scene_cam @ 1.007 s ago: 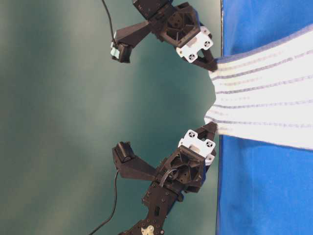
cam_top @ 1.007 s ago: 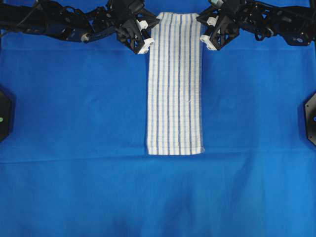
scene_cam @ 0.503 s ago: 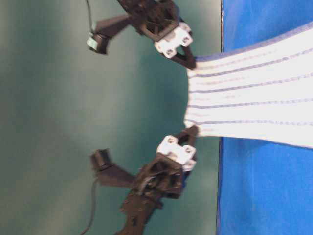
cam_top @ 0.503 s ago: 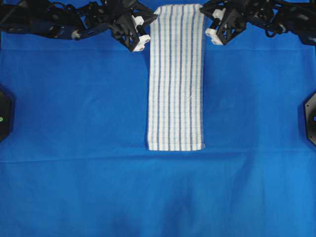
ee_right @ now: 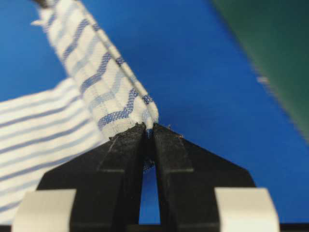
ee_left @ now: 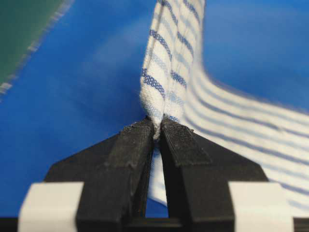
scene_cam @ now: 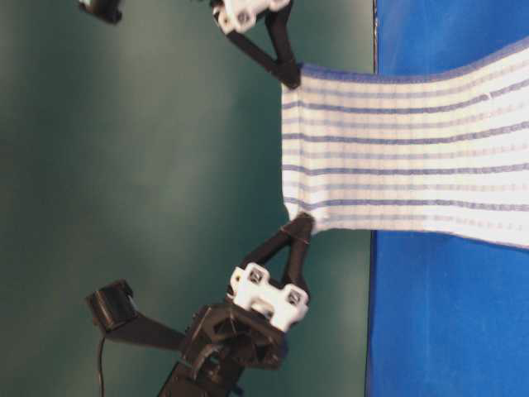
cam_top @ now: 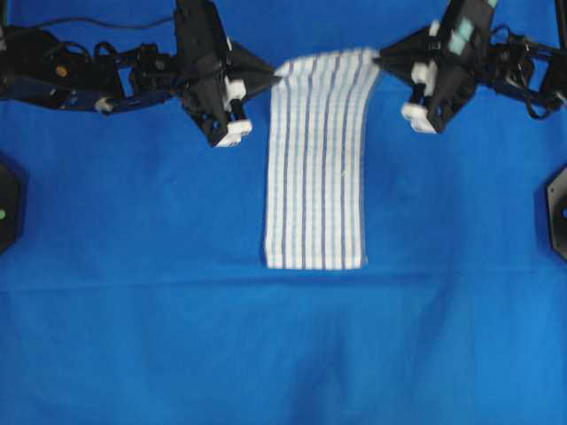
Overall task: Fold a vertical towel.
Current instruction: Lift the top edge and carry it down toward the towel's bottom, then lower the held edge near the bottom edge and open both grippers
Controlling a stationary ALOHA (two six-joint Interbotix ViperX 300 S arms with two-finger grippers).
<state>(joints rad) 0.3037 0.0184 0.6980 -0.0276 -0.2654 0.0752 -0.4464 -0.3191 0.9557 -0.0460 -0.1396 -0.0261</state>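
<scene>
Next, my left hand releases its towel corner on the near corner point(cam_top: 272, 264) along the towel's same long edge. The held corner is now lifted off the table.
The white towel point(cam_top: 317, 168) with thin blue stripes lies lengthwise on the blue cloth, its far end lifted off the table. My left gripper point(cam_top: 276, 78) is shut on the towel's far left corner, and my right gripper point(cam_top: 379, 58) is shut on the far right corner. In the table-level view the raised edge point(scene_cam: 291, 149) hangs stretched between the two grippers point(scene_cam: 289, 76) point(scene_cam: 301, 223). The left wrist view shows the corner point(ee_left: 155, 104) pinched between the fingertips point(ee_left: 136, 140). The right wrist view shows the other corner point(ee_right: 130, 116) pinched likewise.
A large plain blue cloth point(cam_top: 133, 266) covers the table. Black fixtures stand at the left edge point(cam_top: 7, 205) and the right edge point(cam_top: 558, 212). The table's far edge meets a green backdrop point(scene_cam: 165, 165).
Both grippers have risen and come forward from the far edge, carrying the towel's far end up off the table. The near end has stayed in place.
</scene>
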